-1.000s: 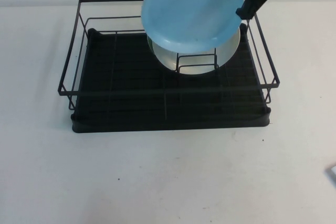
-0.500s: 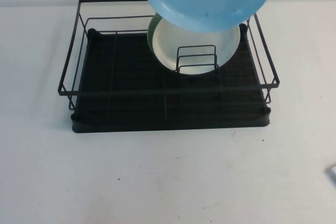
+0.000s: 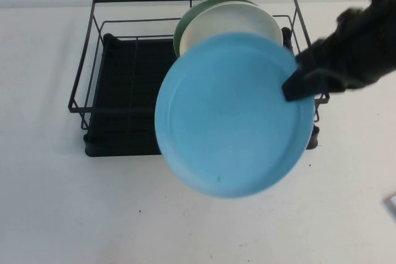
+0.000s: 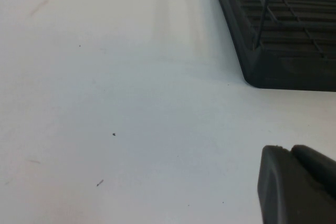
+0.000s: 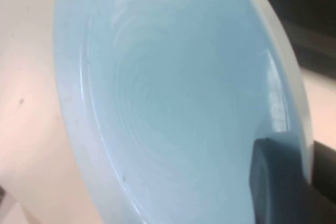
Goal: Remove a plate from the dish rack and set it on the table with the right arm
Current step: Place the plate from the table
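Note:
My right gripper has the sky-blue plate. It will let go of it on the white table (image 3: 221, 188) close in front of the dish rack.
My right gripper (image 3: 296, 85) is shut on the right rim of the light sky-blue plate (image 3: 232, 115). It holds the plate tilted in the air, in front of the front right part of the black wire dish rack (image 3: 124, 91) and above the white table (image 3: 62, 214). The right wrist view is filled by the plate's inner face (image 5: 178, 98), with the rim pinched in the right gripper (image 5: 299, 150). My left gripper (image 4: 291, 151) is out of the high view. In the left wrist view it hovers low over the table (image 4: 105, 77) near a corner of the rack (image 4: 283, 51), fingers together and empty.
A pale whitish-green plate (image 3: 235, 20) and a darker green plate (image 3: 180, 32) stand upright at the back of the rack. A small pale object (image 3: 391, 205) shows at the table's right edge.
My right gripper has carried the blue plate from above the back of the rack forward, toward the camera and lower, over the rack's front right. The tops of the two plates in the rack are uncovered.

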Controlling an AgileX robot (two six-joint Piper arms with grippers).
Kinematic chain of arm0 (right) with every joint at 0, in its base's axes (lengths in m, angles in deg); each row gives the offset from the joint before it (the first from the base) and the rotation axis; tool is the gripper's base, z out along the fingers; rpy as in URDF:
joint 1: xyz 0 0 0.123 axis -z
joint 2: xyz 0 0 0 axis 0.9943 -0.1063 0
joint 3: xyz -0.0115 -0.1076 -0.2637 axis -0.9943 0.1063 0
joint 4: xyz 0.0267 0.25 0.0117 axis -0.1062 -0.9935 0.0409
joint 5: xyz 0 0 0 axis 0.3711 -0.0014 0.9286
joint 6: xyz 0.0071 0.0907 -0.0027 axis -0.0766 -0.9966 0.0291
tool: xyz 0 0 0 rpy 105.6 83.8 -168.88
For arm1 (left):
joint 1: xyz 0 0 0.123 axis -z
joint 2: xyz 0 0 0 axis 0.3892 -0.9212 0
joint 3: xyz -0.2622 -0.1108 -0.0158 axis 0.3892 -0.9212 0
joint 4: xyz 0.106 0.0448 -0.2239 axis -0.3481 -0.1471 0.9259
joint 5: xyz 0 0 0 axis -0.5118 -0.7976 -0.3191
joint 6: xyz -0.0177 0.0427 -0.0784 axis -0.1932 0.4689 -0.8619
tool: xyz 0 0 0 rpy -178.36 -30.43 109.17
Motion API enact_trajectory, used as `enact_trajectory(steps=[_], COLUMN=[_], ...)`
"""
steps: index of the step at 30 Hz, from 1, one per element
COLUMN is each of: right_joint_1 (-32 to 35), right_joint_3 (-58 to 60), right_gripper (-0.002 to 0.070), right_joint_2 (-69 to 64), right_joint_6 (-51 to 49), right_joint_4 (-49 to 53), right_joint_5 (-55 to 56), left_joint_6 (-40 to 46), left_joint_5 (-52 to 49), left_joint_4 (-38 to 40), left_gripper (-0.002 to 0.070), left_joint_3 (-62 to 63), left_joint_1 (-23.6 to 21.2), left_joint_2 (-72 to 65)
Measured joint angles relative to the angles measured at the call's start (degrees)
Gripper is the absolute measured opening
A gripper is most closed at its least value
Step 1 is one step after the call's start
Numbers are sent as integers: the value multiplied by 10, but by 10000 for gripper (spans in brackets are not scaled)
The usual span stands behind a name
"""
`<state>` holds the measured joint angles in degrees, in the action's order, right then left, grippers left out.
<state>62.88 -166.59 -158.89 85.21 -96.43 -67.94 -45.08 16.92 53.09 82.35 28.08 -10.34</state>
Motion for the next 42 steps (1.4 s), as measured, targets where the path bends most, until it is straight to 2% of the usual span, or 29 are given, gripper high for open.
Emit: enact_trajectory(steps=[6, 13, 27, 38, 42], right_joint_1=[-49, -50, -50, -50, -50], right_joint_3=[169, 265, 278, 278, 278], right_gripper=[48, 48, 48, 50, 99], right_joint_2=[3, -10, -120, -156, -158], right_joint_6=[-49, -55, -34, -32, -32], right_joint_4=[-31, -73, -116, -129, -122], right_joint_5=[149, 260, 299, 321, 334], left_joint_6=[0, 0, 0, 0, 0], left_joint_5=[0, 0, 0, 0, 0], left_joint_4=[0, 0, 0, 0, 0], left_gripper=[-4, -4, -4, -4, -4], left_joint_3=[0, 0, 0, 0, 0], left_joint_1=[0, 0, 0, 0, 0], left_joint_2=[0, 0, 0, 0, 0])
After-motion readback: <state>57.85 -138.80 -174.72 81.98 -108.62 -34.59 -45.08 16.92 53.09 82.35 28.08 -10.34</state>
